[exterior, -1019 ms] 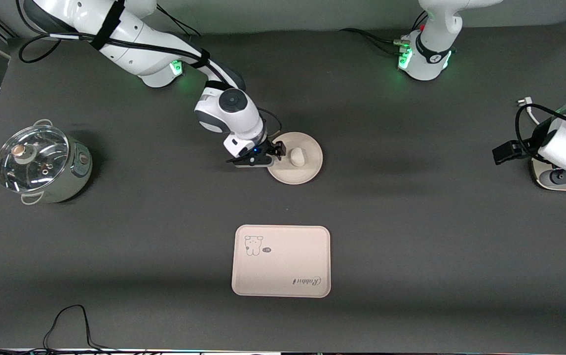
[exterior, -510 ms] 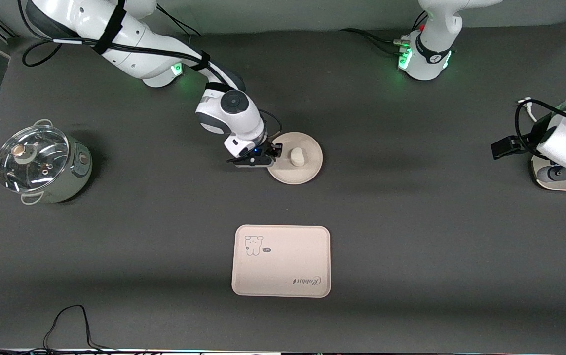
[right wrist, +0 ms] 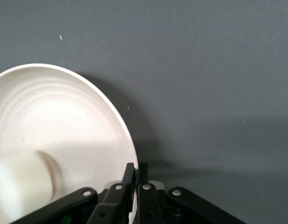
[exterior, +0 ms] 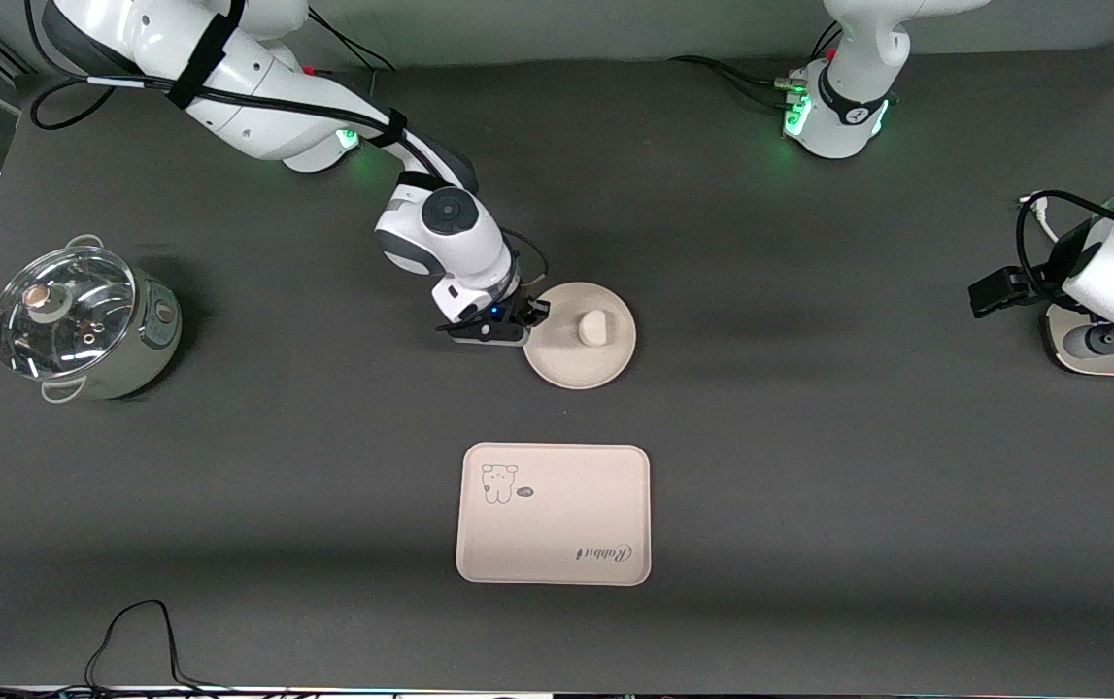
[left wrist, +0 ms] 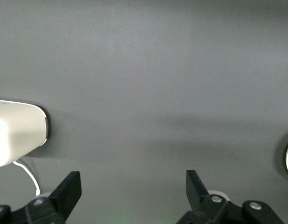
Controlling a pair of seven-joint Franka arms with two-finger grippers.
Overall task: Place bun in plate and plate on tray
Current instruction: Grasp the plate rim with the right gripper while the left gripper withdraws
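The plate will go down from my right gripper in the middle of the tray (exterior: 561,507), between the rabbit drawing and lettering.
The round cream plate (exterior: 566,364) lies mid-table, farther from the front camera than the tray (exterior: 555,529). The white bun (exterior: 592,327) sits in the plate. My right gripper (exterior: 529,316) is shut on the plate's rim at the edge toward the right arm's end. In the right wrist view its fingers (right wrist: 129,173) pinch the rim of the plate (right wrist: 65,116), with the bun (right wrist: 20,182) inside. My left gripper (left wrist: 133,186) is open and empty over bare table at the left arm's end, where the arm waits.
A cream electric pot with a glass lid (exterior: 81,320) stands at the right arm's end. A white block (exterior: 1100,357) lies under the left arm's wrist. A black cable (exterior: 134,631) loops at the table's front edge.
The plate with the bun has shifted a little nearer to the front camera, held by the right gripper. The left arm's wrist has shifted slightly.
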